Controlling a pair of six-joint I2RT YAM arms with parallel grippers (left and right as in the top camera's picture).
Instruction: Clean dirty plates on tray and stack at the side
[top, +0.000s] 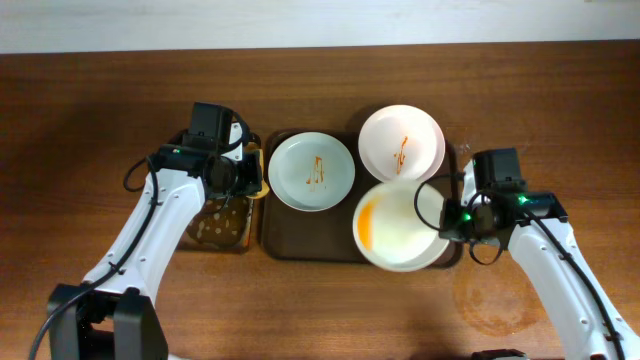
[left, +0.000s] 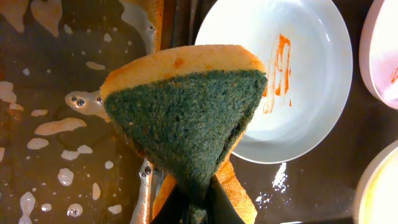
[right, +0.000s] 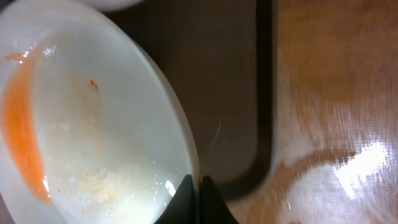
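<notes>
Next, I set the plate, now held tilted above the tray's front, down with my right gripper on the bare table (top: 519, 202) (right: 376, 53) beside the tray, behind the wet ring mark.
Three white plates with orange stains are over the brown tray (top: 285, 245). One plate (top: 311, 171) lies at the tray's left and shows in the left wrist view (left: 298, 81). A second plate (top: 401, 142) lies at the back right. My right gripper (top: 447, 218) is shut on the rim of the third plate (top: 400, 227), holding it tilted above the tray's front right; its orange smear shows in the right wrist view (right: 87, 124), where the jaws (right: 198, 185) pinch the rim. My left gripper (top: 246, 175) is shut on a yellow-and-green sponge (left: 186, 118) at the tray's left edge.
A clear container (top: 220, 225) with soapy water stands left of the tray, under the left arm; its foam shows in the left wrist view (left: 56, 124). A wet ring mark (top: 495, 295) lies on the wooden table at the front right.
</notes>
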